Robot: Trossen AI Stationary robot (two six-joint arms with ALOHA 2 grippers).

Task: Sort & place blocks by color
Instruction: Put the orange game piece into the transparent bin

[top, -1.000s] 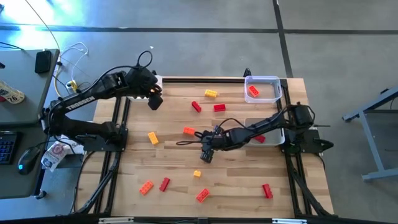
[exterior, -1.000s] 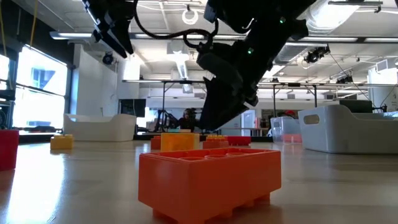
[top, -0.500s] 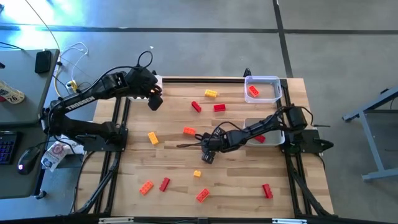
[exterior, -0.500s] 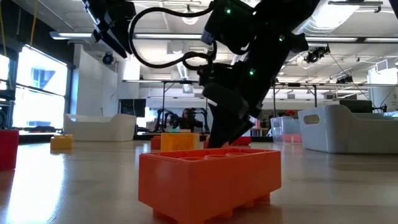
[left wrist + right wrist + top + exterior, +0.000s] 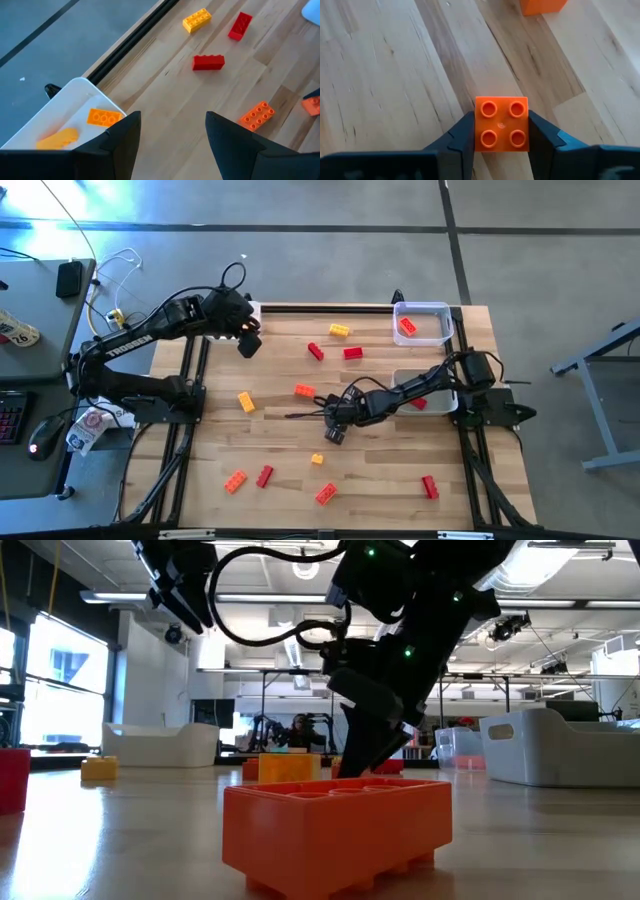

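Note:
Next, my right gripper releases the small orange block in the clear tray (image 5: 426, 321), next to the longer orange block there.
Red, orange and yellow blocks lie scattered flat on the wooden table (image 5: 280, 480). My right gripper (image 5: 335, 432) reaches to mid-table, pointing down, and is shut on a small orange four-stud block (image 5: 501, 124). In the high view the gripper hides that block. In the low view the right gripper (image 5: 368, 755) stands at table level behind a large orange block (image 5: 338, 825). My left gripper (image 5: 248, 342) hovers open near the far-left corner. There the left gripper (image 5: 172, 150) is above a white tray (image 5: 65, 107) holding a yellow block (image 5: 104, 117). My right gripper pinches the orange four-stud block by two opposite side walls (image 5: 478, 131) between its two fingers (image 5: 465, 137). The fingers come from above, pointing down. The block sits studs up, level; whether it rests on the table or is just clear of it I cannot tell.
A clear tray (image 5: 440, 310) in the far-right corner holds an orange block (image 5: 406, 327). A white tray (image 5: 452, 402) at the right edge holds a red block (image 5: 418, 403). Another orange block (image 5: 542, 5) lies close beyond the held one. Free wood lies near the middle of the near edge.
My right gripper has come down toward the table at mid-table, its fingers reaching table level in the low view. My left arm has kept still.

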